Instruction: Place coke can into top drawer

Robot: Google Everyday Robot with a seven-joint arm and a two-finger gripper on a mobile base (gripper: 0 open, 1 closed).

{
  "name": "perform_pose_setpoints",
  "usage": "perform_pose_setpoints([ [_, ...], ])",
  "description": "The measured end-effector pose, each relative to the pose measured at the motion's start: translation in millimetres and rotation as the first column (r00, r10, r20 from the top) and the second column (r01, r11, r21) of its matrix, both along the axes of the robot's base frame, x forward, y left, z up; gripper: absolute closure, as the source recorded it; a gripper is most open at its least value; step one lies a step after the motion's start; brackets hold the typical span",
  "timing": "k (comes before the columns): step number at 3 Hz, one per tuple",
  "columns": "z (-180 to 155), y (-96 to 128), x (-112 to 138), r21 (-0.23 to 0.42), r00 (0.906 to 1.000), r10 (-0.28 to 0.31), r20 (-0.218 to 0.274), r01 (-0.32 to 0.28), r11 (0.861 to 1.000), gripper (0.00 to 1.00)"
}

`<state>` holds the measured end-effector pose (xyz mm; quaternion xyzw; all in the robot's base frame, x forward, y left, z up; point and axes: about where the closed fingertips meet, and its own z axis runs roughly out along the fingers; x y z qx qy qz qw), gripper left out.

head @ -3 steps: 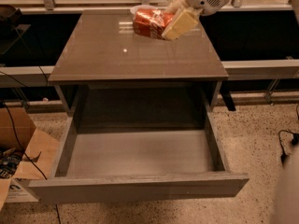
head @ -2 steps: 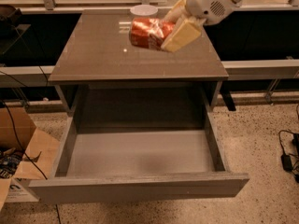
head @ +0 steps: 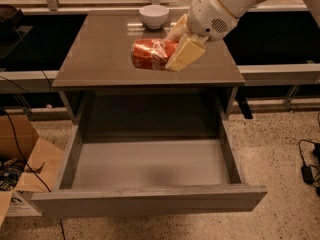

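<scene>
My gripper has the coke can, now in the air above the open drawer. It will let go of the can on the grey drawer's bottom close behind the front panel [head: 181,169].
The coke can [head: 150,54] is red-orange with white lettering and lies sideways in the air above the open drawer. My gripper [head: 176,48] is shut on the can's right end, with one tan finger [head: 186,53] in front of it. The top drawer [head: 150,164] is pulled fully open below, with a bare grey floor and a plain front panel [head: 145,200]. The can is high above the drawer opening.
A white bowl [head: 153,15] stands at the back of the cabinet top. A cardboard box [head: 22,164] sits on the floor at the left. Black cables [head: 307,166] lie on the floor at the right.
My gripper has carried the can forward and lower, from near the bowl at the back to above the open drawer. The bowl now shows uncovered.
</scene>
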<state>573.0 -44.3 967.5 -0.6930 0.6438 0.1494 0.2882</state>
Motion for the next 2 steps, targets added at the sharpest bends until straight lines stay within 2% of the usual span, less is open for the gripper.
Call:
perform_pose_setpoints([
  [1, -25, 9, -16, 0.01, 0.9982, 0.044, -0.04, -0.044, 0.999, 1.0],
  [2, -67, 17, -47, 0.04, 0.99, 0.063, -0.127, -0.058, 0.997, 1.0],
])
